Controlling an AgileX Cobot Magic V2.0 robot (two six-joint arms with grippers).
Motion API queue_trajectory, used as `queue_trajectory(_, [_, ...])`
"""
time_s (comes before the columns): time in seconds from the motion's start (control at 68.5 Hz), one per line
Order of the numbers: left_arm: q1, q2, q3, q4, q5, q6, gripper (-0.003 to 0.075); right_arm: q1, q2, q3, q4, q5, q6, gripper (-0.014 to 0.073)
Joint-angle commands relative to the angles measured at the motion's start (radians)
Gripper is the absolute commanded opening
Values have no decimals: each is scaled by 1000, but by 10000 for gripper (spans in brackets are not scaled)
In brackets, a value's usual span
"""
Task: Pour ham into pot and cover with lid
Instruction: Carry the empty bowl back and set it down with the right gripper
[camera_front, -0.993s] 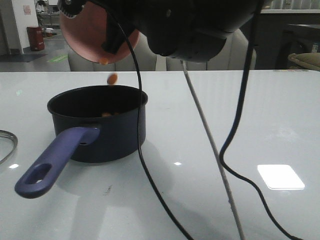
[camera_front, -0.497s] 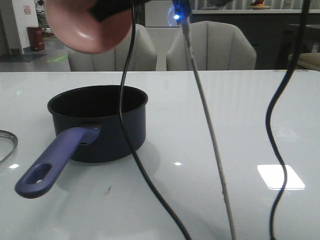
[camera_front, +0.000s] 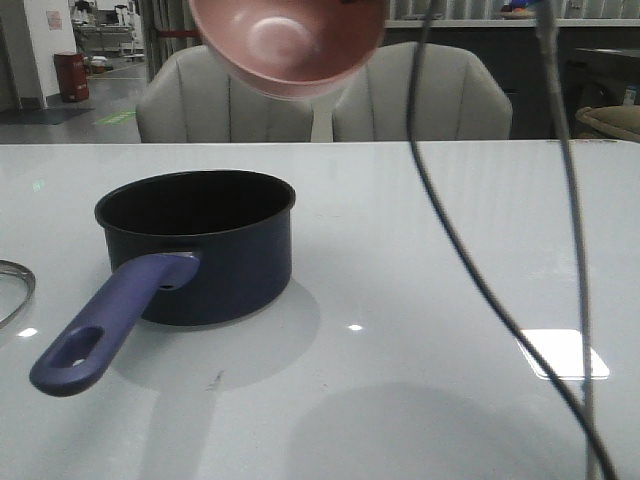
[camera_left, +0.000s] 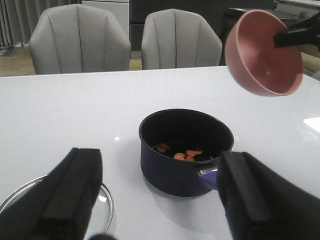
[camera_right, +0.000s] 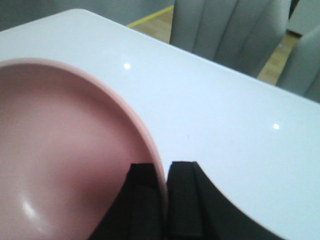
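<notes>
The robot's right gripper needs to release the pink bowl on the white table at the far edge of the bright reflection (camera_front: 567, 322). The bowl now hangs high above the table.
The dark navy pot (camera_front: 205, 250) stands on the white table with its purple handle (camera_front: 100, 330) pointing toward the front left. Several orange-pink ham slices (camera_left: 185, 154) lie on its bottom. High above the table, to the pot's right, hangs the tilted pink bowl (camera_front: 290, 40), empty inside (camera_right: 65, 150). My right gripper (camera_right: 162, 167) is shut on its rim. My left gripper (camera_left: 160, 157) hovers open, short of the pot, holding nothing. The glass lid (camera_left: 102, 202) lies flat on the table left of the pot, and only its rim (camera_front: 12, 285) shows in the front view.
Two cables (camera_front: 470, 270) (camera_front: 575, 250) hang in front of the right half of the table in the front view. Two grey chairs (camera_left: 125, 42) stand behind the table's far edge.
A second ago ham slices were dropping from the bowl into the pot. Since then the bowl has swung right and turned its empty inside toward the front camera.
</notes>
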Motion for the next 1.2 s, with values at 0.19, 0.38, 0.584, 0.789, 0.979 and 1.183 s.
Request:
queue_trajectory(0.19, [-10, 10, -28, -8, -75, 1, 510, -303, -84, 72, -122, 292, 275, 137])
queue_trajectory(0.38, [-10, 10, -28, -8, -75, 1, 510, -463, -54, 72, -149, 472, 283, 137])
queue_trajectory(0.584, [-10, 10, -28, -8, -75, 1, 510, -542, 18, 72, -149, 521, 283, 137])
queue_trajectory(0.789, [-10, 10, -28, -8, -75, 1, 510, -542, 103, 69, -149, 499, 282, 137])
queue_trajectory(0.979, [-10, 10, -28, -8, -75, 1, 510, -542, 166, 68, -149, 496, 279, 143])
queue_trajectory(1.183, [-10, 10, -28, -8, -75, 1, 510, -541, 197, 36, -171, 519, 264, 337])
